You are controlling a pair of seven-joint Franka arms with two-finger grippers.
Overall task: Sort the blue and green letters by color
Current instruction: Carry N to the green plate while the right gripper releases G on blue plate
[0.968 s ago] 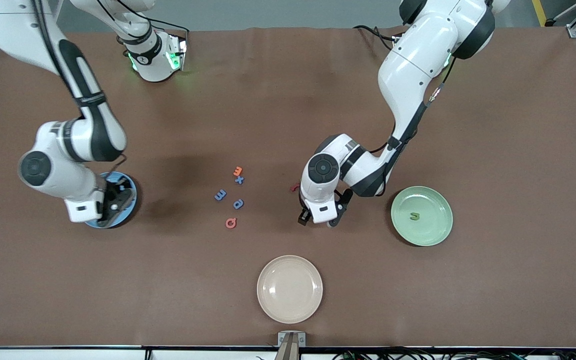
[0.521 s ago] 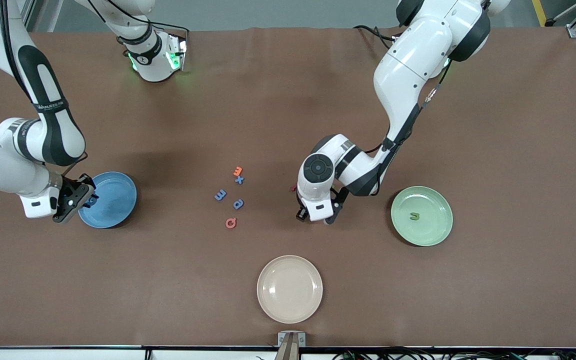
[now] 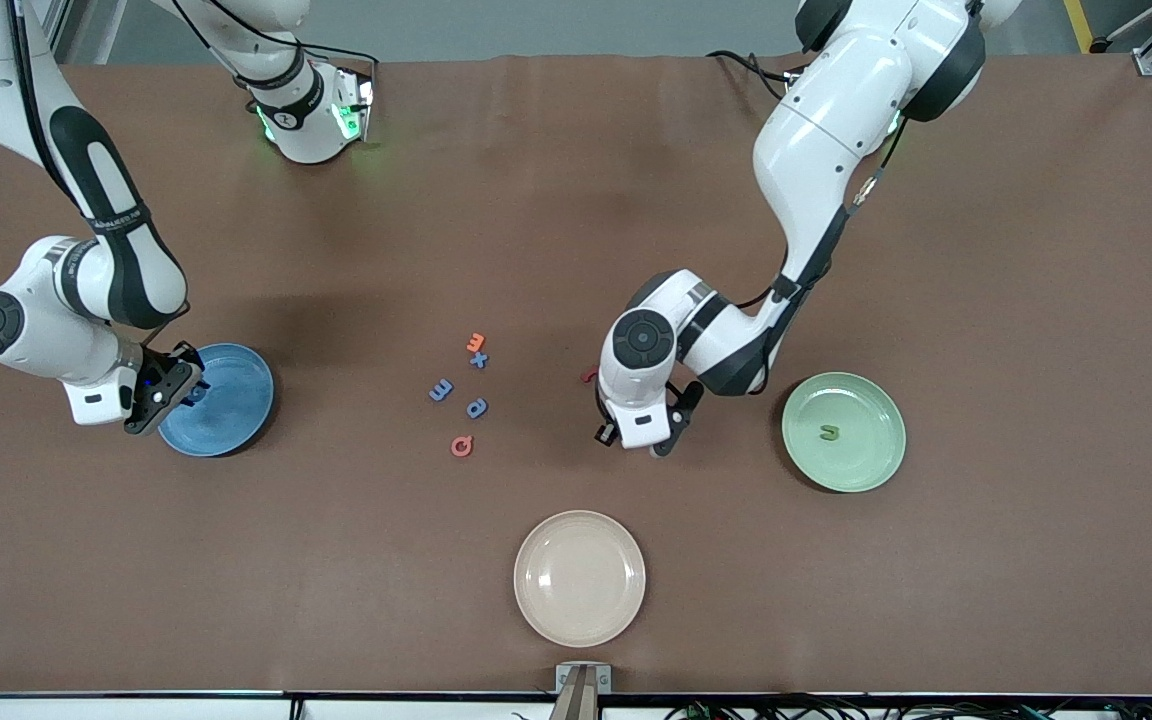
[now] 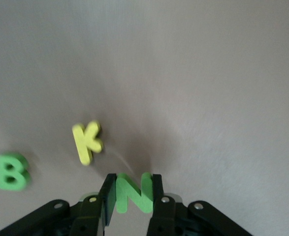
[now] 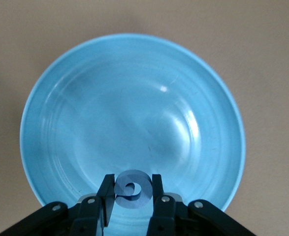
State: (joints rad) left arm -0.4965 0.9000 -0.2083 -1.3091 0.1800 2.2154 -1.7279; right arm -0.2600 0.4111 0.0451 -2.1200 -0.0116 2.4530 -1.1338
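The green N, now low over the table, will be set down by my left gripper in the green plate [image 3: 820, 415], just behind the green letter lying there.
My right gripper [image 3: 164, 396] [image 5: 131, 184] is shut on a round blue letter [image 5: 132, 190] and holds it over the rim of the blue plate [image 3: 226, 400] [image 5: 134, 113] at the right arm's end of the table. My left gripper [image 3: 638, 440] [image 4: 132, 184] is shut on a green letter N [image 4: 133, 192], low over the table between the loose letters and the green plate [image 3: 861, 462]. A green letter [image 3: 829, 433] lies in the green plate. Three blue letters [image 3: 477, 407] lie mid-table. A green B [image 4: 11, 172] shows in the left wrist view only.
An orange letter [image 3: 475, 342] and a red Q [image 3: 462, 446] lie among the blue ones. A red letter [image 3: 589, 376] lies beside the left arm's wrist. A yellow K [image 4: 87, 141] lies near the N. A beige plate [image 3: 579, 577] stands nearest the front camera.
My right gripper swung from over the blue plate's middle out past its rim, then came back a little over the rim. My left gripper shifted only slightly.
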